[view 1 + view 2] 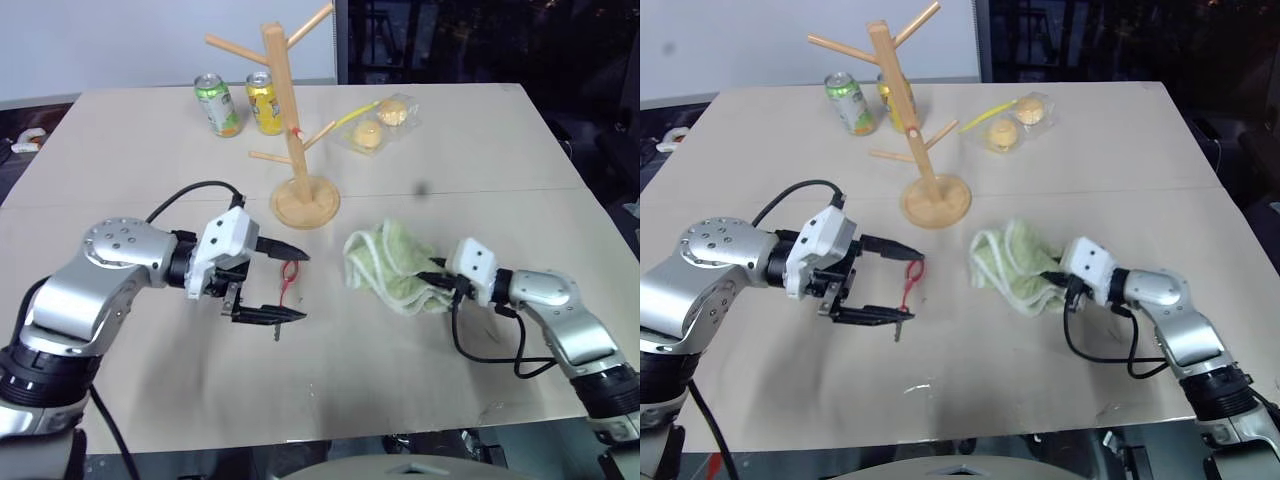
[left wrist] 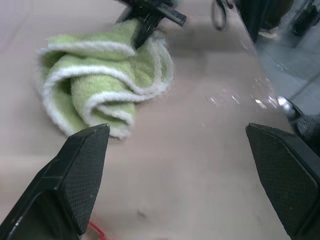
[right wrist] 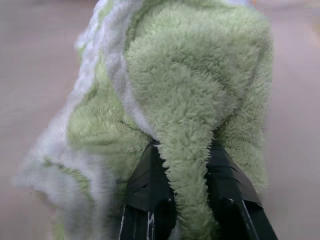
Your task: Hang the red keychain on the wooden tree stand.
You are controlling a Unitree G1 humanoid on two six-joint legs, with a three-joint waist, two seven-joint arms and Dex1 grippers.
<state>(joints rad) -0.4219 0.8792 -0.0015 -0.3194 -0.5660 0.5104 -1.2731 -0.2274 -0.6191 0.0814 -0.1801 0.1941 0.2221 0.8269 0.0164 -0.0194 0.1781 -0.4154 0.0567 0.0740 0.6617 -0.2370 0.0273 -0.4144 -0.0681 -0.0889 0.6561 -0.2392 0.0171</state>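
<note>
My right gripper is going to release the green towel across the table seam (image 1: 474,198), on the bare part of the table beyond the gripper.
The red keychain (image 1: 289,272) lies flat on the table, its small dark key (image 1: 277,332) at the near end. My left gripper (image 1: 304,286) is open and level over it, one finger on each side of the cord, not touching it. A bit of the red cord (image 2: 97,231) shows by one left finger (image 2: 82,175). The wooden tree stand (image 1: 284,110) rises behind on its round base (image 1: 318,205). My right gripper (image 1: 440,281) is shut on a fold of a green towel (image 1: 385,262); the fold (image 3: 192,130) is pinched between its fingers (image 3: 150,190).
Two drink cans (image 1: 218,104) (image 1: 264,102) stand at the back left of the stand. Wrapped buns (image 1: 380,124) and a yellow strip lie to its right. A seam crosses the table, and the table's front edge (image 1: 330,438) is close to both arms.
</note>
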